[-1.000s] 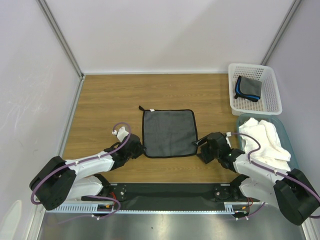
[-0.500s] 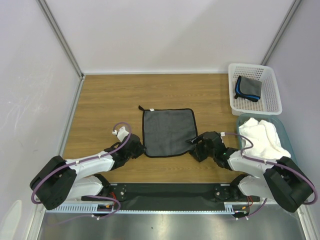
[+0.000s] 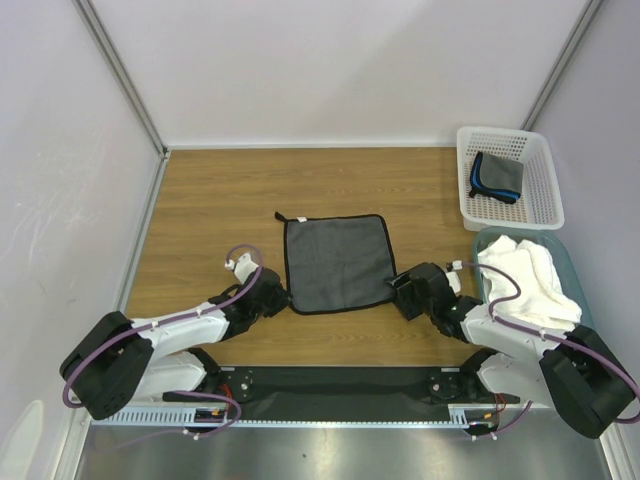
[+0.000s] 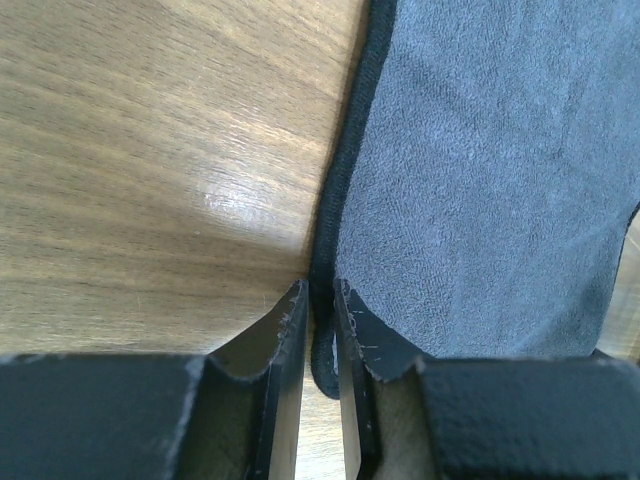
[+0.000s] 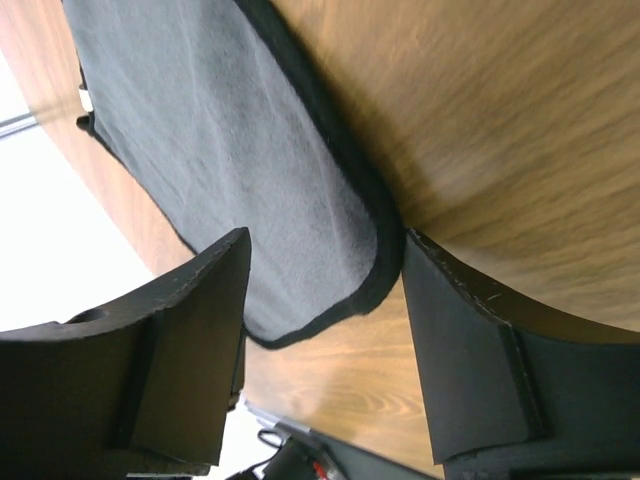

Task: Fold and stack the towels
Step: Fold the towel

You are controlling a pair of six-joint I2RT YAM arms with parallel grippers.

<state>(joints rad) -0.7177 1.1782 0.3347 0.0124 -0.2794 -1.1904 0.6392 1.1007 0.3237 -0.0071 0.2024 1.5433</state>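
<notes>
Next, I open my left gripper, which pinches the grey towel's side edge as the near corner curls past its fingers, and take that corner (image 4: 324,378) before folding.
A grey towel (image 3: 337,262) edged black lies spread flat on the wooden table. My left gripper (image 3: 283,297) is at its near left corner, shut on the black hem (image 4: 322,262). My right gripper (image 3: 397,291) is open at the near right corner, its jaws either side of the rounded corner (image 5: 300,230), low over the table. A folded dark grey towel edged blue (image 3: 497,175) lies in the white basket (image 3: 543,205). A large white towel (image 3: 525,275) is bunched in a pale teal bin (image 3: 480,240). No yellow towel shows.
The basket and bin stand along the right wall, close to my right arm. Bare wood (image 3: 220,200) lies left of and behind the spread towel. Grey walls close the table on three sides.
My right gripper has stayed at the towel's near right corner and now straddles it. The towel has shifted very slightly. The left arm has stayed put.
</notes>
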